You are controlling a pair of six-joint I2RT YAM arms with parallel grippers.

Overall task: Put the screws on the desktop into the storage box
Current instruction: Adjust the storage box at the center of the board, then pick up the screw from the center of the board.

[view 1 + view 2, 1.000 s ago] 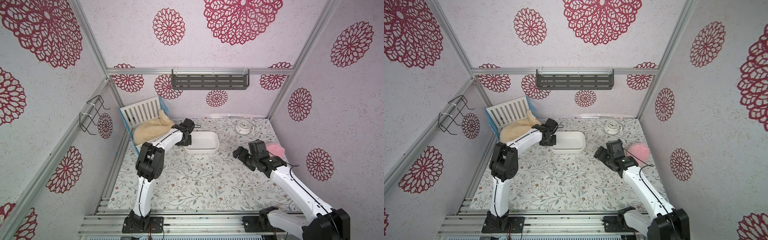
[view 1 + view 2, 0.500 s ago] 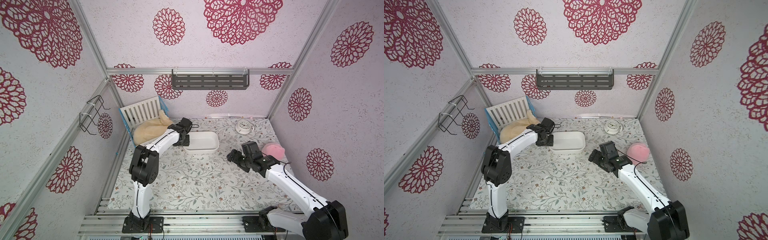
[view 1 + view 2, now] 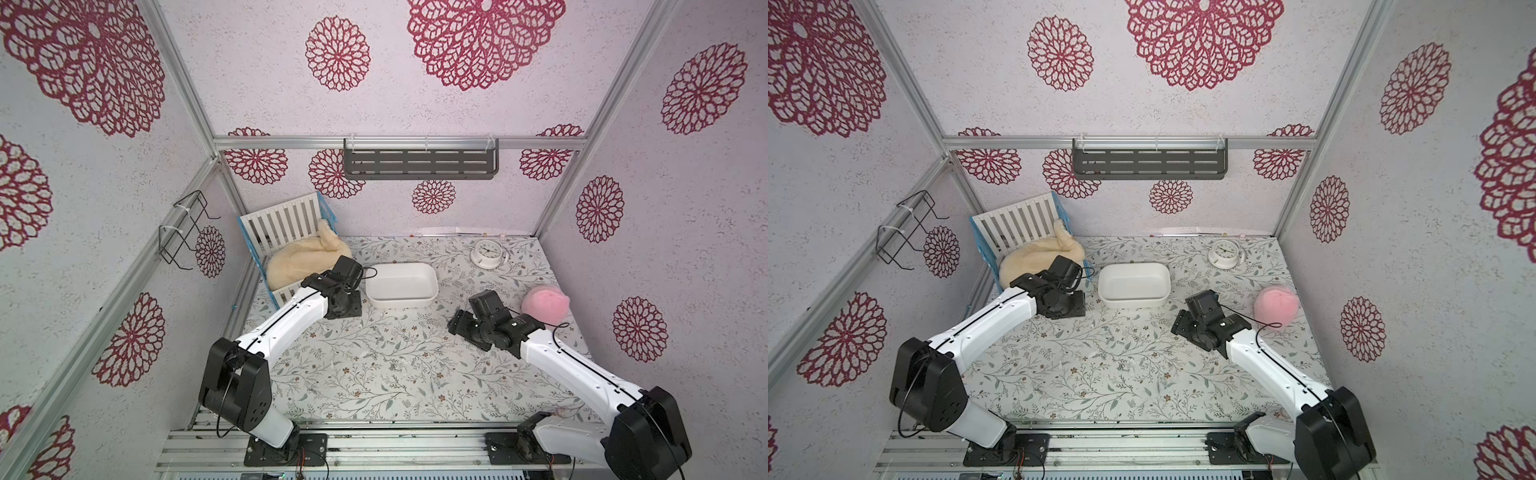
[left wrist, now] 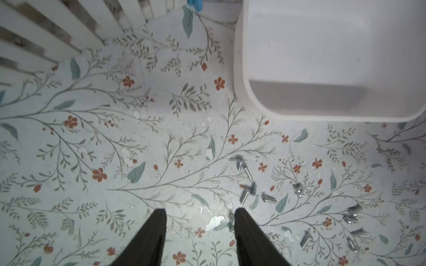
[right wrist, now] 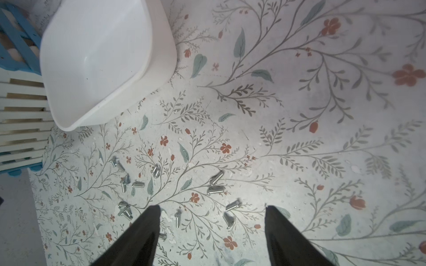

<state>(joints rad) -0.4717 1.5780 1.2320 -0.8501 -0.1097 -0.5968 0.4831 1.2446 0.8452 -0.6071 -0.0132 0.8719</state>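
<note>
The silver screw [image 3: 370, 327] [image 4: 240, 165] nearest the storage box, in front of the box's corner on the crib side, is next for my left gripper to close on.
Several small silver screws [image 5: 215, 184] lie scattered on the leaf-printed desktop [image 3: 374, 395], seen also in the left wrist view [image 4: 246, 191] and as tiny specks in a top view [image 3: 1121, 365]. The white storage box [image 3: 401, 300] [image 3: 1133, 302] stands behind them, its visible inside bare [image 5: 161, 57] [image 4: 239, 69]. My left gripper [image 4: 200, 209] [image 3: 347, 309] hovers open just left of the box, with nothing between its fingers. One screw [image 4: 230, 221] lies beside a fingertip. My right gripper [image 5: 212, 207] [image 3: 457, 326] hangs open and wider, above screws to the box's right.
A white slatted crib with blue edges [image 3: 286, 232] holds a cream cushion [image 3: 299, 262] at the back left. A white clock [image 3: 487, 252] and a pink plush ball [image 3: 544, 304] sit at the right. A grey shelf [image 3: 419, 164] hangs on the back wall.
My left gripper has drawn back left from the box's edge and its jaws have opened. My right gripper has shifted left toward the screws, its jaws a little narrower.
</note>
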